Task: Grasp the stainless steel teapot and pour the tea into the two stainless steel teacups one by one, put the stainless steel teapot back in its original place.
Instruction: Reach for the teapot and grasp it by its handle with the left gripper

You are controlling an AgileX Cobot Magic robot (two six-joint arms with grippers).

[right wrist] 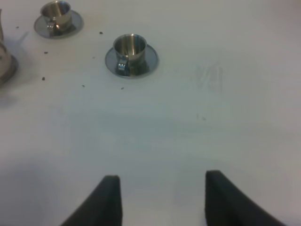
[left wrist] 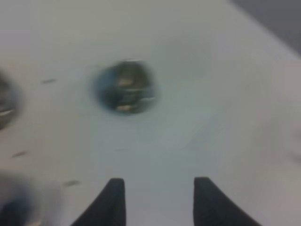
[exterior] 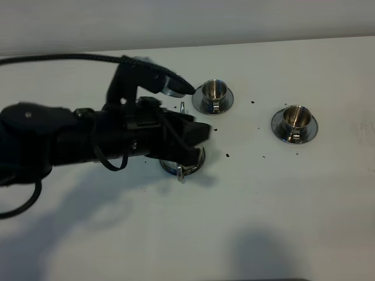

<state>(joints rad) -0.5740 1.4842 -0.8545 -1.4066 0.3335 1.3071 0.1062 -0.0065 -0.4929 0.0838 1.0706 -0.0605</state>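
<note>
The robot's left gripper needs to close on the loop handle (exterior: 180, 171) of the stainless steel teapot, on the side opposite the teapot's thin spout.
The stainless steel teapot (exterior: 183, 108) is mostly hidden under my left arm; only its thin spout and loop handle show. It stands on the bare table, its original place. My left gripper (exterior: 196, 137) hovers over the pot, open, and the blurred left wrist view shows only table between its fingers (left wrist: 115, 193). The two stainless steel teacups stand upright on their saucers, one (exterior: 212, 93) just beyond the gripper, the other (exterior: 295, 121) farther right. In the right wrist view my right gripper (right wrist: 160, 188) is open over bare table, short of the near teacup (right wrist: 130, 54), with the teapot (right wrist: 3, 59) at the frame's edge.
Small dark specks (exterior: 227, 155) lie scattered on the white table (exterior: 281, 211) around the cups and the pot. The left arm's black cable (exterior: 58, 57) loops along the back left. The table's far edge runs across the top of the exterior view.
</note>
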